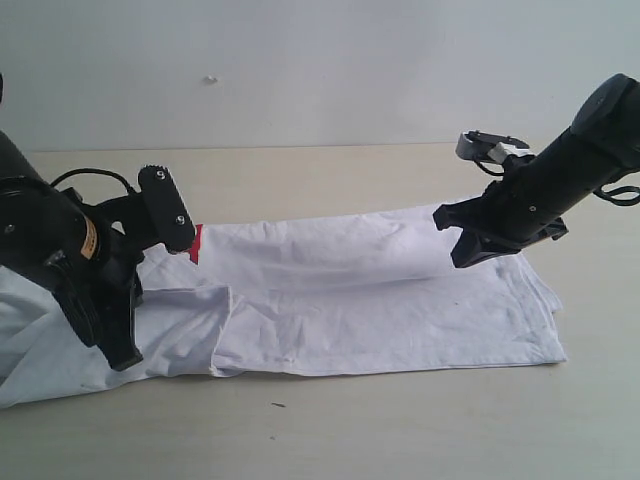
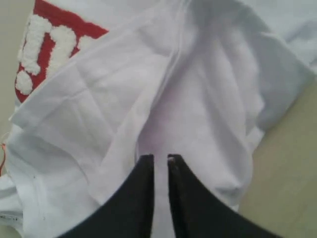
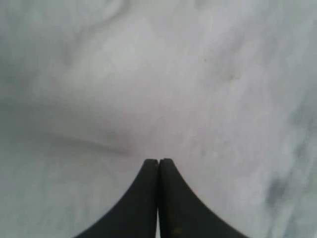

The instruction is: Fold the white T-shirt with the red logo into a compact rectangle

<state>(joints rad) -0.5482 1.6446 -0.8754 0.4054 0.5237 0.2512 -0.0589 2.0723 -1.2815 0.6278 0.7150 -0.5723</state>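
A slanted flap of the shirt has a raised ridge beside the red logo, so next the left gripper should pinch that ridge (image 2: 72, 64) and pull it toward the logo to spread the flap flatter.
The white T-shirt (image 1: 380, 310) lies spread across the table as a long band, its far edge rolled over toward the front. A sliver of the red logo (image 1: 196, 243) peeks out at the left end, and its fuzzy white letters on red (image 2: 44, 44) show beside folded layers. My left gripper (image 1: 125, 355) (image 2: 160, 157) is over the shirt's left end, jaws nearly together with nothing (image 2: 198, 99) in the narrow gap. My right gripper (image 1: 462, 258) (image 3: 158, 160) is shut, fingers touching, its tip down on the shirt (image 3: 148, 74) near the right end of the rolled fold.
The tan table (image 1: 400, 430) runs bare in front of the shirt and behind it up to the pale wall (image 1: 320, 60). A strip of bare table (image 2: 292, 173) shows beside the cloth in the left wrist view. A grey fitting with cables (image 1: 490, 148) sits on the right arm.
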